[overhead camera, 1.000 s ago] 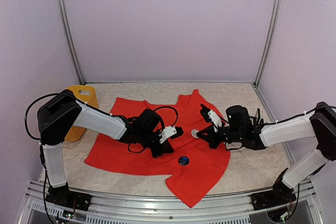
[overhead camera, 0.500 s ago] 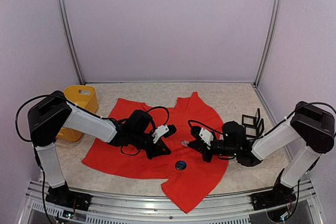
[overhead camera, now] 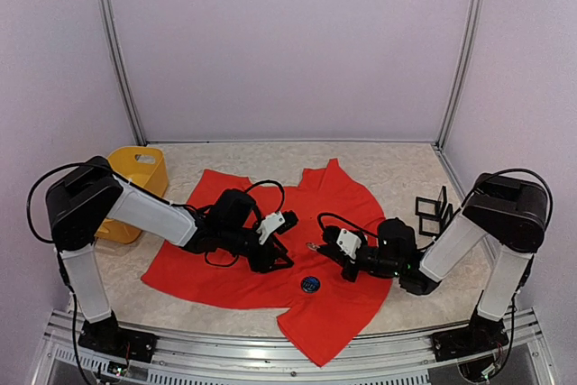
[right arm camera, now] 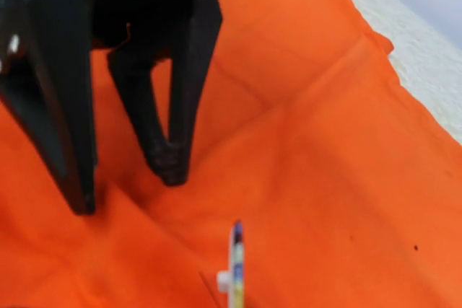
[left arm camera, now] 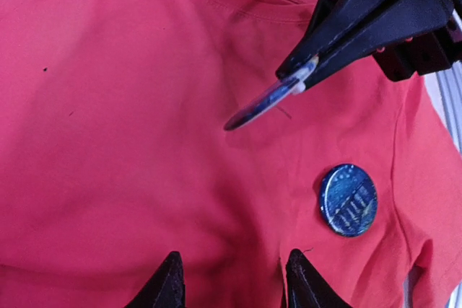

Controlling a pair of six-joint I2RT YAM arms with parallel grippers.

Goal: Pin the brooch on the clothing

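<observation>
The shirt lies almost flat under the brooch's pin, so my left gripper needs to pinch up a fold (left arm camera: 284, 232) by the blue badge before pinning the brooch.
The red T-shirt (overhead camera: 243, 272) lies spread on the table and fills the left wrist view (left arm camera: 130, 106) and the right wrist view (right arm camera: 325, 142). My right gripper (overhead camera: 326, 245) is shut on a thin round brooch (overhead camera: 312, 246), held edge-on just above the shirt; the brooch also shows in the left wrist view (left arm camera: 263, 102) and the right wrist view (right arm camera: 236, 265). My left gripper (overhead camera: 275, 256) is open, its fingertips (left arm camera: 170, 283) resting on the shirt with a rumpled fold between them, a short way left of the brooch. A blue round badge (overhead camera: 311, 284) lies flat on the shirt (left arm camera: 349, 200).
A yellow bin (overhead camera: 135, 188) stands at the left by the shirt's bottom hem. A small black frame stand (overhead camera: 433, 209) stands on the table to the right of the shirt. The enclosure walls close in the back and sides.
My right gripper has moved left and lower with the brooch, close to my left gripper. My left gripper shifted slightly left on the shirt, and the shirt has shifted a little.
</observation>
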